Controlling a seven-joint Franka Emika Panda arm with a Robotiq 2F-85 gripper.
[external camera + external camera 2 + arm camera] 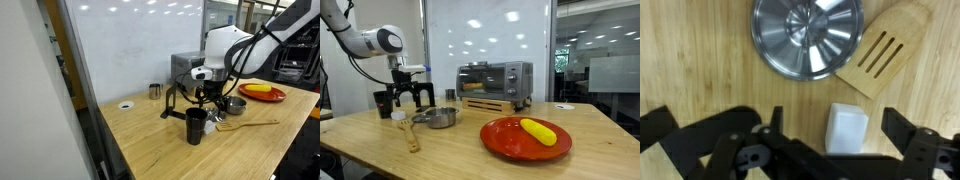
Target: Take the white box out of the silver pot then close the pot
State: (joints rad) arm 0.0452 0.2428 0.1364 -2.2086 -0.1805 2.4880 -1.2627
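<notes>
My gripper will next move over to the metal lid's knob (217, 109) (808, 18) and close on it there, because the lid is lying beside the open silver pot.
The white box (847, 128) stands on the wooden table, apart from both fingers of my open gripper (840, 135). In an exterior view the box (398, 115) shows as a small white block under the gripper (410, 100). The silver pot (440, 118) sits low on the table beside it, and the box is outside it. A round shiny metal top with a knob at its middle (806, 35) fills the upper wrist view. It is the lid, lying alone on the table beside the pot. In the other exterior view the gripper (205, 100) hangs next to the pot (235, 104).
A slotted wooden spatula (880, 55) lies by the metal top. A black cup (195, 125) stands near the gripper. A toaster oven (495, 82) is at the back. A red plate (510, 140) bearing a yellow item, a small steel cup (155, 91) and a white disc (125, 104) are also on the table.
</notes>
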